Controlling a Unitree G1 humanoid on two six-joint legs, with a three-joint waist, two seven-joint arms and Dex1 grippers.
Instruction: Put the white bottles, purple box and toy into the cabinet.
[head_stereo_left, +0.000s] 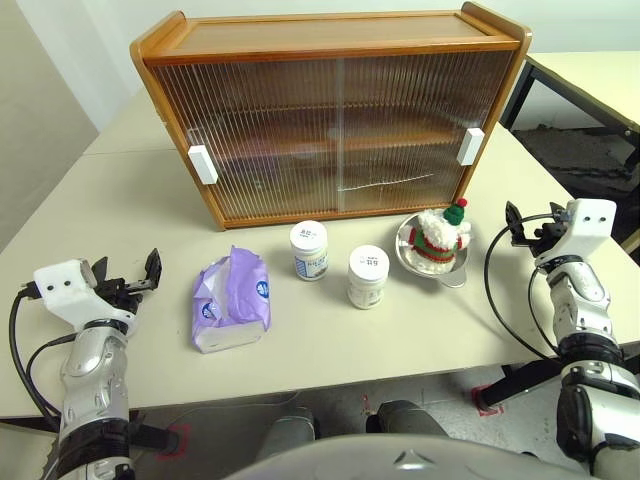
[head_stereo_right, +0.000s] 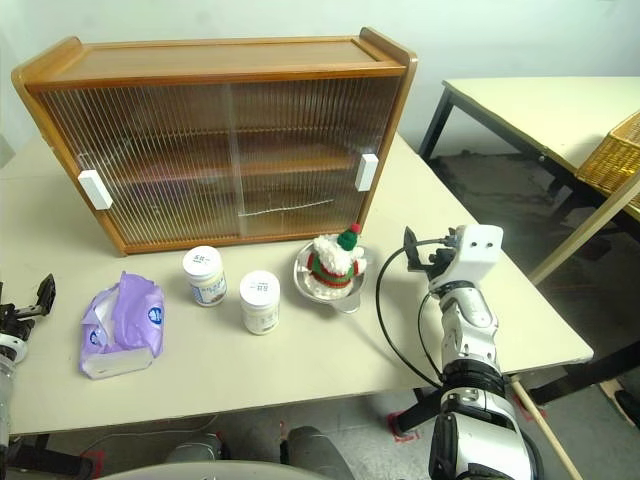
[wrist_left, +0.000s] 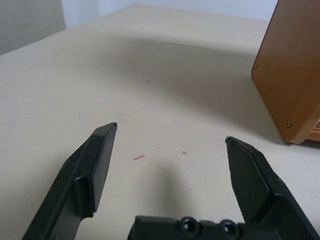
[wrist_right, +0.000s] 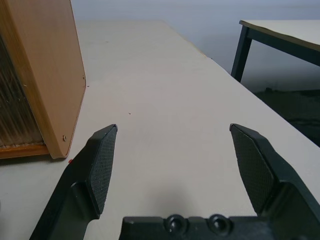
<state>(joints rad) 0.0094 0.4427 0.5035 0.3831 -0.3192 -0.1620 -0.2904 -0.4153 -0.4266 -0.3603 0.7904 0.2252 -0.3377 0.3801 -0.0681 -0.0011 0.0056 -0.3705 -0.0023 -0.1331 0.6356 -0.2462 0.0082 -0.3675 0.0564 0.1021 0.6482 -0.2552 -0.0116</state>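
Note:
I need to next close my left gripper beside the white handle's outer side (head_stereo_left: 195, 170), on the cabinet door nearest the purple box, to slide that door open.
The wooden cabinet (head_stereo_left: 335, 110) stands at the back of the table with both ribbed sliding doors shut. In front of it stand two white bottles (head_stereo_left: 308, 249) (head_stereo_left: 367, 276). The purple box (head_stereo_left: 233, 298) lies to their left. The toy (head_stereo_left: 439, 235) sits in a steel bowl (head_stereo_left: 432, 262) to their right. My left gripper (head_stereo_left: 150, 272) hovers open and empty left of the purple box. My right gripper (head_stereo_left: 517, 222) hovers open and empty right of the bowl. Wide-spread fingers (wrist_left: 95, 165) (wrist_right: 100, 165) show in each wrist view, with bare table between them.
A second table (head_stereo_right: 540, 105) stands to the right across a gap, with a wicker basket (head_stereo_right: 615, 160) on it. A wooden stick (head_stereo_right: 545, 425) leans near the table's front right corner. Black cables (head_stereo_left: 500, 290) loop off my right forearm.

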